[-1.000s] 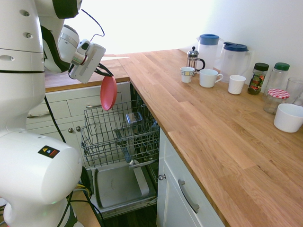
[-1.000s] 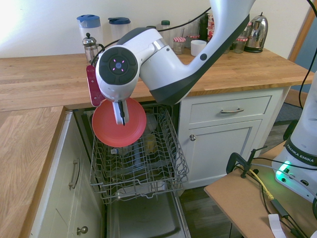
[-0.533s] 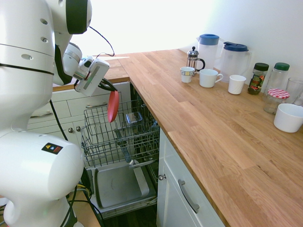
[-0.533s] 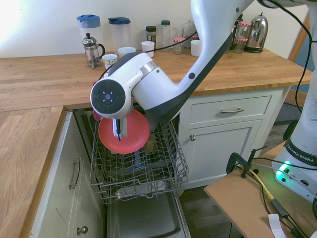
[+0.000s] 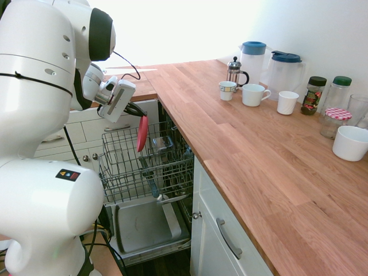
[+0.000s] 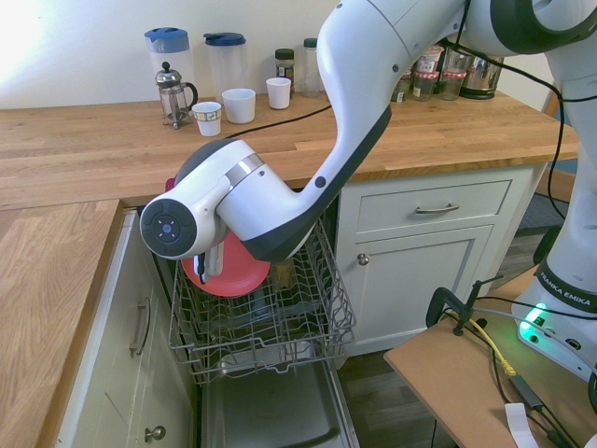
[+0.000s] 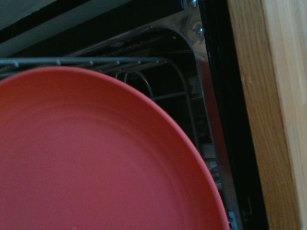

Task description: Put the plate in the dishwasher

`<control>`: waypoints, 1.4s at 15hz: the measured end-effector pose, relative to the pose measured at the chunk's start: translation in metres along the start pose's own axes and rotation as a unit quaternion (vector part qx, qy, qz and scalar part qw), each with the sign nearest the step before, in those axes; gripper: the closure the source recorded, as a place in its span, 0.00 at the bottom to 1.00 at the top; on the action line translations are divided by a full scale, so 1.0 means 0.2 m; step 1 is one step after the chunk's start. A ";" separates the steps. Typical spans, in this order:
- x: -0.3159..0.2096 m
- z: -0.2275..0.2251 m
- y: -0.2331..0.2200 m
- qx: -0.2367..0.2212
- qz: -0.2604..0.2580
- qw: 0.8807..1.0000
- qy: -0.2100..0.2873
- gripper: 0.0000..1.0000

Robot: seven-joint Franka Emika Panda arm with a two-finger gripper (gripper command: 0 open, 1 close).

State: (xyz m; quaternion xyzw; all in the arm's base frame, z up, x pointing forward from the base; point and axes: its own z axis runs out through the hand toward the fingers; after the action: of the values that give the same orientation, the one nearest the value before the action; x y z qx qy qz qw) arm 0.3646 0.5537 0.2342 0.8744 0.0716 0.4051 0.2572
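Next, my gripper releases the coral-red plate in the front half of the upper wire rack (image 6: 228, 304), toward the near counter.
The coral-red plate (image 5: 141, 133) (image 6: 235, 274) hangs on edge, upright, with my gripper (image 5: 137, 109) shut on its upper rim. Its lower part dips into the pulled-out upper wire rack (image 5: 146, 164) (image 6: 280, 322) of the open dishwasher (image 5: 144, 221). In the wrist view the plate (image 7: 91, 158) fills most of the picture, with the rack's wires (image 7: 144, 62) and the dark dishwasher opening behind it. In the second exterior view the arm's wrist hides part of the gripper and the plate's top.
The dishwasher's door (image 5: 141, 224) lies open below the rack. White cabinet drawers (image 6: 434, 210) flank it. The wooden counter (image 5: 253, 149) carries a French press (image 5: 234, 70), two jugs (image 5: 284, 69), mugs (image 5: 253, 95), jars and a white bowl (image 5: 349, 142). A clear container sits in the rack.
The arm has lowered the plate from above the rack down into it and turned it more edge-on to the first exterior camera. The grip stays shut.
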 end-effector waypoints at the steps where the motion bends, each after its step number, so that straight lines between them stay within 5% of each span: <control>1: -0.01 0.01 -0.02 0.001 -0.001 1.000 0.000 1.00; 13: -0.06 0.05 -0.13 -0.005 -0.014 1.000 0.019 1.00; 21: -0.20 0.00 -0.31 0.017 -0.056 0.993 0.103 1.00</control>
State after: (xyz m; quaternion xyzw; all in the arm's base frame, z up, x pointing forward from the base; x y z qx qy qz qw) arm 0.3429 0.5941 0.1765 0.8269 0.1532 0.4769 0.2557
